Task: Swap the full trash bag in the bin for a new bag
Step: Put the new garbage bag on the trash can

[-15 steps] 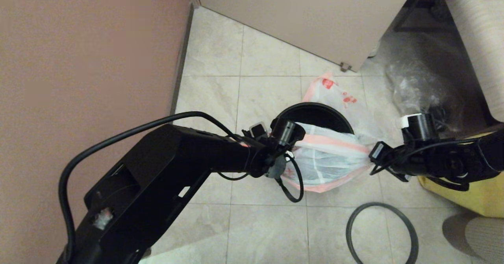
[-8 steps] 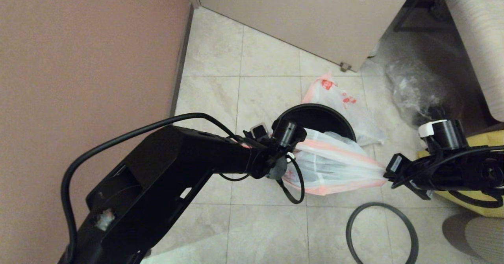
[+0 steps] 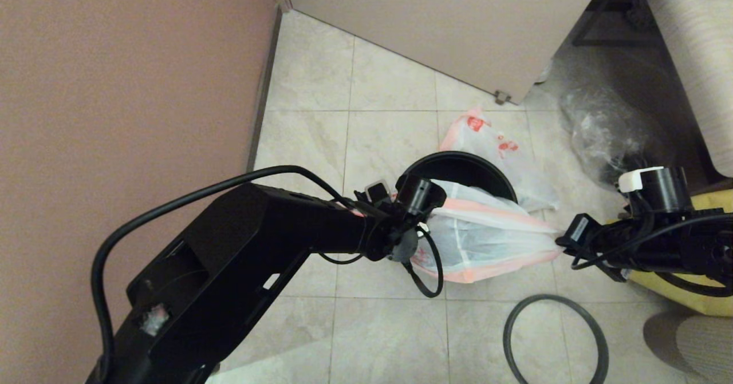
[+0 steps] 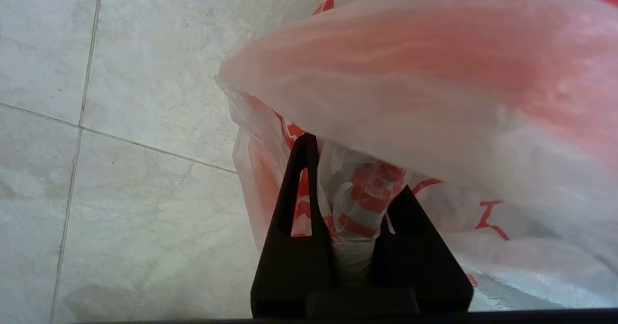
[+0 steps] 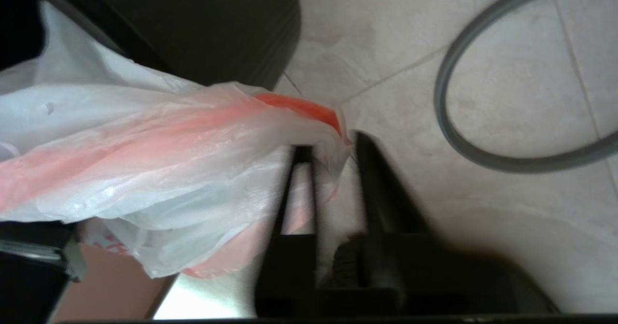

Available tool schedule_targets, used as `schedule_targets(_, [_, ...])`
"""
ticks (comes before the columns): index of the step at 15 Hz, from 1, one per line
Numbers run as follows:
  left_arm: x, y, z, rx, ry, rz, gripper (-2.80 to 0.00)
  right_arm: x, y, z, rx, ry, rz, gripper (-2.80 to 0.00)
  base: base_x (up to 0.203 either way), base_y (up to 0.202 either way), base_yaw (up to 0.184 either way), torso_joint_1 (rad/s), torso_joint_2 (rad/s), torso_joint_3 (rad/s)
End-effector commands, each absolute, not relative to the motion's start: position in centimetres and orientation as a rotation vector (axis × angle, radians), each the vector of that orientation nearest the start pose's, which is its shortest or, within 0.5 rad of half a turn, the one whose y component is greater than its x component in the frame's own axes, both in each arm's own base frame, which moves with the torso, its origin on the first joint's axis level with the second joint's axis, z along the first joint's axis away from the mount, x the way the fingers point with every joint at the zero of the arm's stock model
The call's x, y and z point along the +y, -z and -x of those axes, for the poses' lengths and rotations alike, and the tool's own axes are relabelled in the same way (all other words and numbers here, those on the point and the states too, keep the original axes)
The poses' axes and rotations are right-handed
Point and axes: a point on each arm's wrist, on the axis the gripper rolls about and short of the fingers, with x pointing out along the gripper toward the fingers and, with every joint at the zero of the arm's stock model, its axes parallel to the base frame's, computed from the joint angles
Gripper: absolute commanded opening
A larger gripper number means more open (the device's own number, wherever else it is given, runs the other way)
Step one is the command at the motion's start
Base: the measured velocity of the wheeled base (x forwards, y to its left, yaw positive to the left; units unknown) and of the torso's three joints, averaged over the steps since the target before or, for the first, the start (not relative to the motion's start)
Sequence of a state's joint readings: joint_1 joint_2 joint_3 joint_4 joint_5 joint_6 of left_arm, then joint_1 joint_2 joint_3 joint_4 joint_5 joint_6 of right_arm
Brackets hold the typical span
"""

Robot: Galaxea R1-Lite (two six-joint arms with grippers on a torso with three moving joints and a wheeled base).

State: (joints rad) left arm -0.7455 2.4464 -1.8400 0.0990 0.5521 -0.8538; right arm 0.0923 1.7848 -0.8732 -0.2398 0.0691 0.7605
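Observation:
The new bag's corner is pinched by my right gripper well beyond the bin's rim, so next my gripper opens and takes the pink border closer to the bin [image 3: 509,268].
The new bag [image 3: 487,232], thin white with a pink border, is stretched taut across the near side of the black bin [image 3: 458,163]. My left gripper [image 3: 417,238] is shut on a bunched end of the new bag [image 4: 359,198] at the bin's left. My right gripper [image 3: 564,244] pinches the bag's pink-edged corner [image 5: 333,121] to the right of the bin [image 5: 217,24]. A flat, empty-looking bag [image 3: 487,135], white with red marks, lies on the floor behind the bin. The grey hoop [image 3: 550,297] lies on the tiles in front, away from the bin.
A clear bag with dark contents [image 3: 607,132] sits at the back right. A yellow bag [image 3: 676,295] is under my right arm. A brown wall [image 3: 114,86] closes the left side and a door [image 3: 458,23] stands at the back.
My right gripper has pulled the bag's corner rightward, away from the bin, drawing the bag out longer and tauter. The left arm has stayed put.

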Motion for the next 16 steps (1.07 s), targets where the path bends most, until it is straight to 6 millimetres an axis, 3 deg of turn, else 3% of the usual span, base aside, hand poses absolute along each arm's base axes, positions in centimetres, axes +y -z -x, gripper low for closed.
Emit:
schedule_targets(1, [-32.6,-8.9,-37.0,0.589,-0.070,0.404,-2.80,3.2,-14.0,-30.7,0.695,0.101,-0.724,0.00,0.000,0.000,0.000,0.000,0.00,0.000])
schedule_targets(5, [-32.6,-8.9,-37.0,0.589,-0.069,0.401,-2.80,3.7,-13.6,-29.0,0.769,0.105,-0.715,0.00,0.000,0.000,0.000,0.000,0.00,0.000])
schedule_targets(10, [-32.7,-8.4,-37.0,0.596,-0.071,0.390,-2.80,4.7,-16.1,-26.7,0.708,0.032,-0.689,0.00,0.000,0.000,0.000,0.000,0.00,0.000])
schedule_targets(11, [-32.9,-8.1,-36.9,0.599,-0.069,0.384,-2.80,4.4,-15.9,-26.7,0.700,0.073,-0.646,-2.80,0.000,0.000,0.000,0.000,0.00,0.000])
schedule_targets(14, [-33.1,-7.9,-36.8,0.602,-0.068,0.380,-2.80,2.2,-14.6,-27.2,0.702,0.241,-0.571,-2.80,0.000,0.000,0.000,0.000,0.00,0.000])
schedule_targets(16, [-33.1,-7.6,-36.8,0.605,-0.071,0.375,-2.80,1.9,-15.3,-26.9,0.673,0.234,-0.580,-2.80,0.000,0.000,0.000,0.000,0.00,0.000])
